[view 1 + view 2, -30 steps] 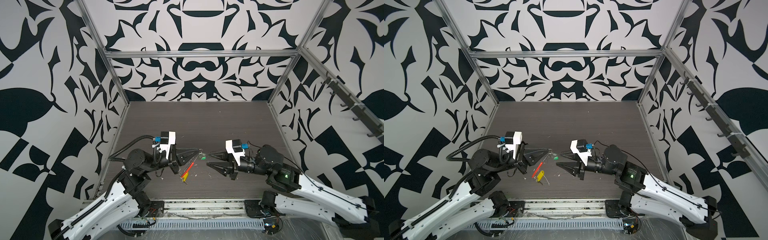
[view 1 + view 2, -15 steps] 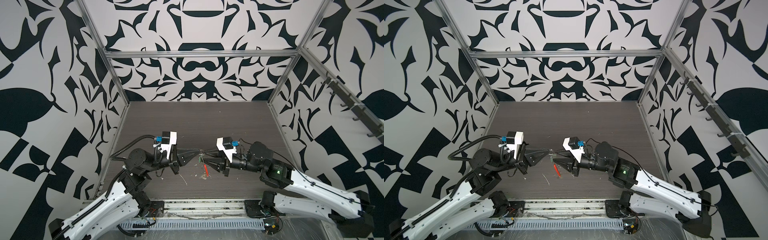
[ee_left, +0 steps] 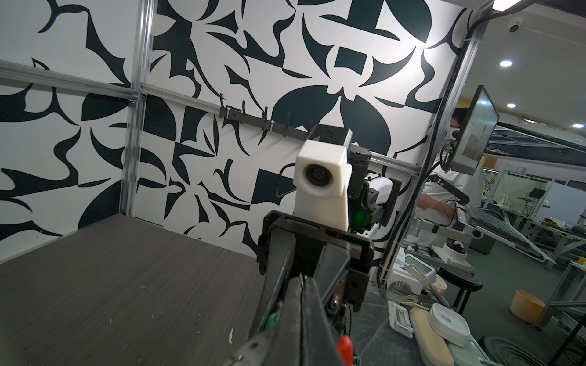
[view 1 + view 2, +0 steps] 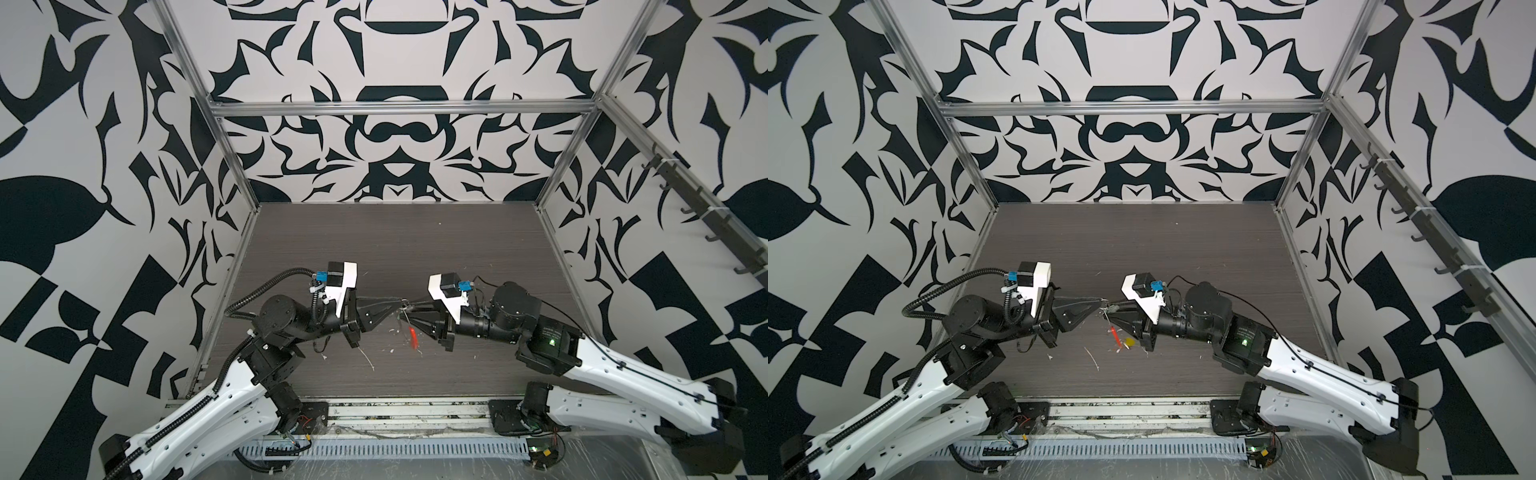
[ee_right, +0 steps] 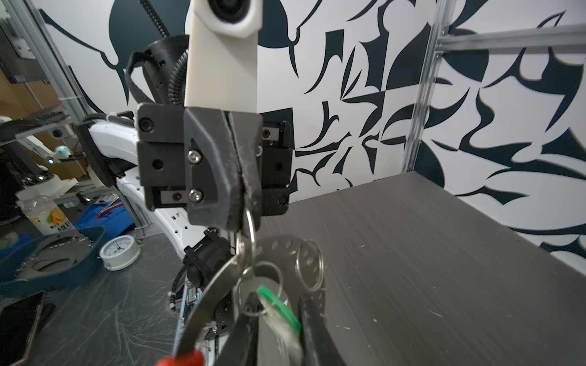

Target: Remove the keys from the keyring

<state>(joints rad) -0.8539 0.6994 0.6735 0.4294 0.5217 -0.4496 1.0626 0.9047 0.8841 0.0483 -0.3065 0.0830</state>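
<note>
The green-tagged key dangles between my right fingers; I should open, back off, then pinch the keyring's top [image 5: 250, 233] beside my left gripper.
In both top views my two grippers meet tip to tip above the front middle of the table. My left gripper [image 4: 401, 308] [image 5: 243, 206] is shut on the top of the thin grey keyring [image 5: 218, 282], which hangs below it. The ring's red sleeve [image 4: 414, 337] [image 4: 1116, 336] is at its lower end. My right gripper [image 4: 409, 316] [image 5: 276, 336] has its fingers [image 5: 244, 332] on both sides of the key with the green tag [image 5: 279, 309], which hangs from a small split ring. In a top view the yellow tag [image 4: 1129, 341] shows beside the red sleeve.
The dark wood-grain table [image 4: 395, 249] has patterned walls on three sides. Small pale scraps [image 4: 368, 359] lie near the front. A rail of hooks [image 4: 706, 208] runs along the right wall. A second loose split ring [image 5: 309, 266] hangs on the keyring.
My right gripper has moved left up to the left gripper's tip and closed in around the green-tagged key. The keyring has swung from a slant on the left to hang under the tips.
</note>
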